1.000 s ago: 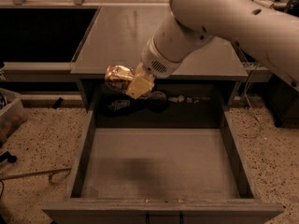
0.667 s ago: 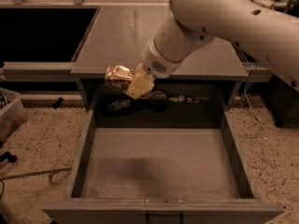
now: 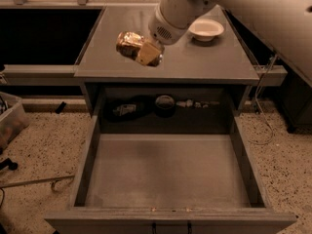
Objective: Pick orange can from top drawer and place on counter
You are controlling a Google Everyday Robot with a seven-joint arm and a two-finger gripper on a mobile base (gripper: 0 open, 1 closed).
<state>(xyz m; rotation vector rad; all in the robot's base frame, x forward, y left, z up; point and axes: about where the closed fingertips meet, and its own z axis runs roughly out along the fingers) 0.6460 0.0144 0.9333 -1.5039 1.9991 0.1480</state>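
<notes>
Next, the gripper releases the orange can on the grey counter (image 3: 154,54) toward the counter's front edge, closer to the drawer than the white bowl.
The orange can (image 3: 127,44) is shiny and dented and lies on its side in my gripper (image 3: 142,52), held above the front left part of the grey counter (image 3: 204,57). The gripper is shut on the can, at the end of my white arm (image 3: 180,9) that reaches in from the upper right. The top drawer (image 3: 168,174) is pulled wide open below the counter, with a bare grey floor and a small dark handle (image 3: 170,226) on its front.
A white bowl (image 3: 206,29) stands on the counter's back right. Small dark objects (image 3: 146,107) lie in the recess behind the drawer. A clear bin (image 3: 9,121) and a rod lie on the speckled floor at left. A cable hangs at right.
The gripper has lifted the can up from over the drawer's back to above the counter's front left. The arm has moved back, uncovering the white bowl.
</notes>
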